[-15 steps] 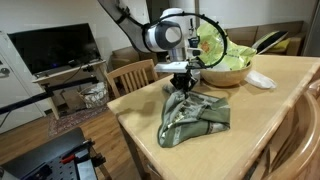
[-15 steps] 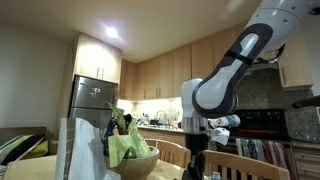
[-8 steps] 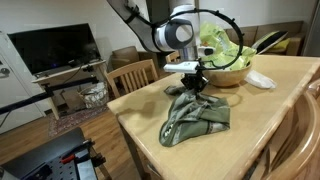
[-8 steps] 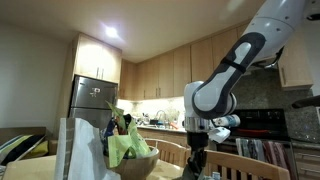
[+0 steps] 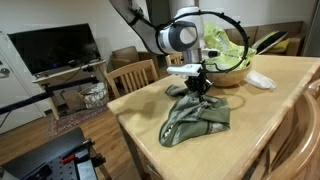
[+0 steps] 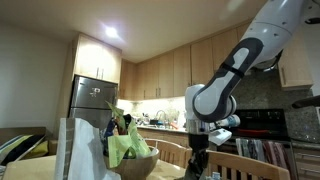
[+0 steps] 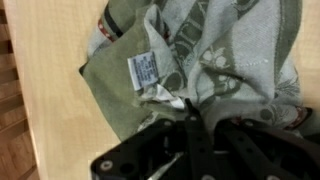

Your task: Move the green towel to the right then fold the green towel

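My gripper is to release the green towel's raised end on the towel's upper edge [image 5: 217,102], just in front of the wooden bowl.
The green towel [image 5: 196,120] lies crumpled on the wooden table [image 5: 275,125], olive with a pale patterned panel. Its upper edge is lifted toward my gripper [image 5: 198,87], which hangs just above the table, shut on a fold of the cloth. In the wrist view the towel [image 7: 225,50] fills the top, with a white label [image 7: 143,68] showing. There my gripper [image 7: 190,108] has its black fingers pressed together on the cloth edge. In an exterior view from table height the gripper [image 6: 197,166] points down beside the bowl; the towel is hidden there.
A wooden bowl [image 5: 228,72] with a green plastic bag stands right behind the gripper, and a small white object [image 5: 260,80] lies beside it. Wooden chairs [image 5: 130,75] stand at the table's far side. A television [image 5: 55,48] is in the background.
My gripper has shifted rightward toward the bowl, staying shut, and has drawn the towel's upper edge along with it. The rest of the towel has barely moved.
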